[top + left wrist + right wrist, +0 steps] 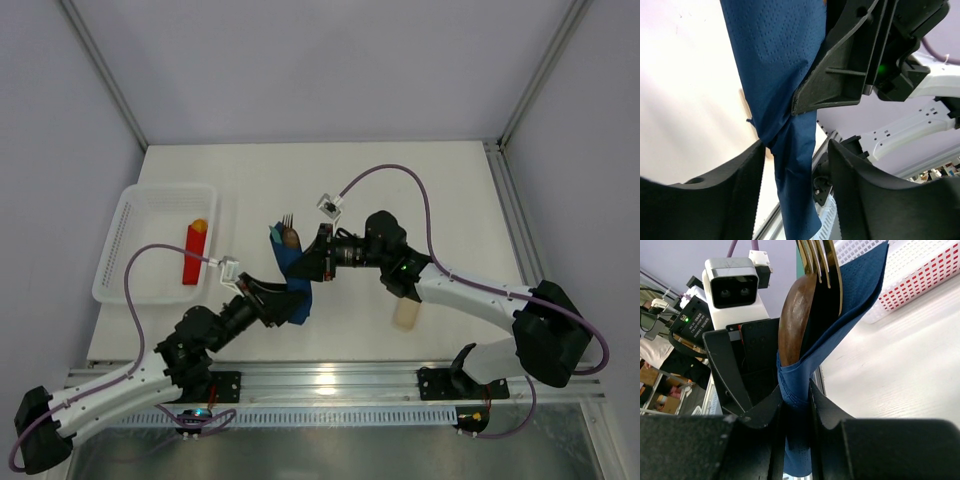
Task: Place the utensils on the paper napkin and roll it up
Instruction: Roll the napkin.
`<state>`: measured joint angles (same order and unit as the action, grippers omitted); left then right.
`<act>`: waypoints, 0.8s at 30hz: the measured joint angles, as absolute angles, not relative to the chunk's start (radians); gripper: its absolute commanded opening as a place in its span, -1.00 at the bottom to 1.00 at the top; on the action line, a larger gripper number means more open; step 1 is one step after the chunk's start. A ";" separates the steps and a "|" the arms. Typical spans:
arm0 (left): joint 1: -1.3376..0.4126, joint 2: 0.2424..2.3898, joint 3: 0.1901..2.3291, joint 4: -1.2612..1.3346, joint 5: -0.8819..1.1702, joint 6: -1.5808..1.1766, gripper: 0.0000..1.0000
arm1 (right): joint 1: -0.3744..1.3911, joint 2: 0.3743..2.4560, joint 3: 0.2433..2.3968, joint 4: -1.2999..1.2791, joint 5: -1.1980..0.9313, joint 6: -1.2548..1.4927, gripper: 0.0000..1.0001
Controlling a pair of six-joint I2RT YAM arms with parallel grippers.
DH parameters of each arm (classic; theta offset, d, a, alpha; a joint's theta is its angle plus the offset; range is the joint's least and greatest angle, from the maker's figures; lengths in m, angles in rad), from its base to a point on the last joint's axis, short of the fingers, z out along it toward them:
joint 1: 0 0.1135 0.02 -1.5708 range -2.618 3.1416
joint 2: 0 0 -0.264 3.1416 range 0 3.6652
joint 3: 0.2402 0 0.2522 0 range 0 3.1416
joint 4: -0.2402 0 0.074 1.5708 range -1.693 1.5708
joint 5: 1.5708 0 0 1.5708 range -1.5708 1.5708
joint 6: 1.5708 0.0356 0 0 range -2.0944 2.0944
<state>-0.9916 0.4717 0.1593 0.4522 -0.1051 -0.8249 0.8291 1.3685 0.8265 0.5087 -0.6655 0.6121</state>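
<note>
The napkin's loose end is in my left gripper, so this gripper should move up and grip the napkin's pinched part [786,131] under my right gripper before it takes the bundle.
The navy paper napkin [297,290] is wrapped around the utensils and held up off the table. A fork [287,221] and a brown spoon [291,238] stick out of its far end. My right gripper [306,268] is shut on the middle of the bundle; in the right wrist view the jaws [796,390] pinch the napkin [860,290] with the spoon [795,315] and fork [822,260] above. My left gripper [288,303] is open around the napkin's loose lower tail [790,190], with its fingers [740,185] on both sides and the right gripper's finger [840,75] just above.
A white basket [128,215] at the left holds a red napkin bundle with an orange utensil end sticking out. A pale beige bar [405,315] lies by the right arm. A metal rail [330,385] runs along the near table edge.
</note>
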 measured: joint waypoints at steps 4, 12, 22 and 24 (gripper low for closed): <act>-0.992 0.443 0.159 0.445 -0.109 -0.822 0.23 | 0.829 1.369 0.826 0.509 -0.673 0.633 -0.92; -0.992 0.463 0.159 0.427 -0.112 -0.805 0.98 | 0.829 1.369 0.825 0.535 -0.693 0.678 -0.93; -0.992 0.427 0.161 0.384 -0.112 -0.803 0.98 | 0.829 1.368 0.821 0.553 -0.711 0.708 -0.92; -0.992 0.432 0.164 0.386 -0.111 -0.802 0.98 | 0.829 1.368 0.818 0.554 -0.715 0.714 -0.92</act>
<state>-0.9916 0.4320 0.1638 0.3859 -0.1112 -0.8017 0.8291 1.3678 0.8177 0.5541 -0.7151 0.7136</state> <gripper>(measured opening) 0.990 0.222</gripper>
